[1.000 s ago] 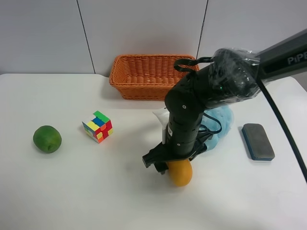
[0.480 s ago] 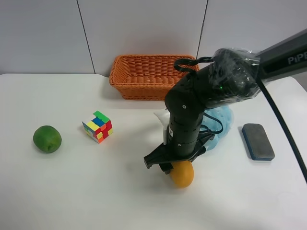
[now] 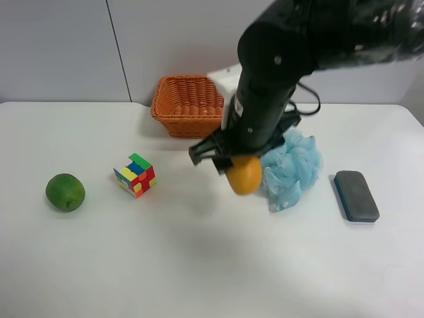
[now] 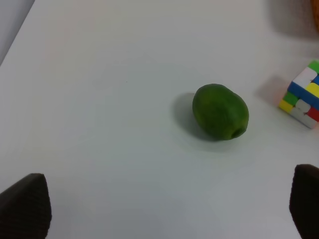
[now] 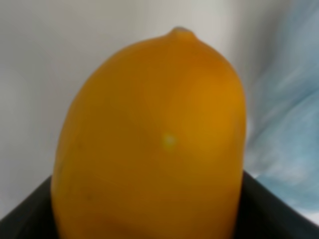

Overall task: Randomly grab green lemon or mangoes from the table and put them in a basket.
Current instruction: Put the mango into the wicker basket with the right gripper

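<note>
Next, my right gripper sets the mango in the basket's half nearer the blue mesh bath sponge (image 3: 233, 105).
The arm at the exterior high view's right is raised above the table (image 3: 99, 265). Its gripper (image 3: 233, 163), my right one, is shut on the yellow-orange mango (image 3: 244, 176) and holds it in the air. In the right wrist view the mango (image 5: 154, 134) fills the frame between dark fingers (image 5: 25, 219). The orange wicker basket (image 3: 185, 105) stands at the back, its right part hidden by the arm. The green lemon (image 3: 65, 192) lies at the left. It also shows in the left wrist view (image 4: 220, 111), ahead of my open, empty left gripper (image 4: 164, 209).
A multicoloured puzzle cube (image 3: 135, 175) sits between lemon and arm; it shows in the left wrist view (image 4: 301, 94) too. A blue mesh bath sponge (image 3: 293, 169) lies right of the mango. A dark grey block (image 3: 356, 195) lies further right.
My right gripper has lifted the mango off the table and carried it up and back toward the basket. The blue sponge is now uncovered. Lemon and cube have not moved.
</note>
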Motion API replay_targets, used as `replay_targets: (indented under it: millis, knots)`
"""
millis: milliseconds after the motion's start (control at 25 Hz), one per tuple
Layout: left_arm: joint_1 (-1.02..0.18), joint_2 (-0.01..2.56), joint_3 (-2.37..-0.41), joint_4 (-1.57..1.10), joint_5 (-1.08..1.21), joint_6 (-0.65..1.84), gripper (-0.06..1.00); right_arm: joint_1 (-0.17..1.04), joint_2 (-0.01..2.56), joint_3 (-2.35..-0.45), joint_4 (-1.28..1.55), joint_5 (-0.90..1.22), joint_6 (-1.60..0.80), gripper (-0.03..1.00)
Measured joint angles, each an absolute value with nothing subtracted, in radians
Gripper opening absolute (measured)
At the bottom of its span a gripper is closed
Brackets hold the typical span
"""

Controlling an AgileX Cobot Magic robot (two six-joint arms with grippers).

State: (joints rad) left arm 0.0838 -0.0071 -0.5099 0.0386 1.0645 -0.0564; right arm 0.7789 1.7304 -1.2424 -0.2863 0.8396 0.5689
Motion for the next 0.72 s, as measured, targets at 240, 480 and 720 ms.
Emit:
replay_targets:
  millis: [240,480,720]
  knots:
    - [0.084,-0.007,-0.51,0.039,1.064,-0.056,0.95,0.696,1.722,-1.387,-0.586,0.834,0.734,0.62]
    - [0.084,-0.007,-0.51,0.039,1.064,-0.056,0.95,0.516,1.765,-1.429,-0.636,0.629,0.766,0.62]
    - [0.084,-0.007,-0.51,0.039,1.064,-0.055,0.95,0.426,1.909,-1.43,-0.657,0.412,0.807,0.62]
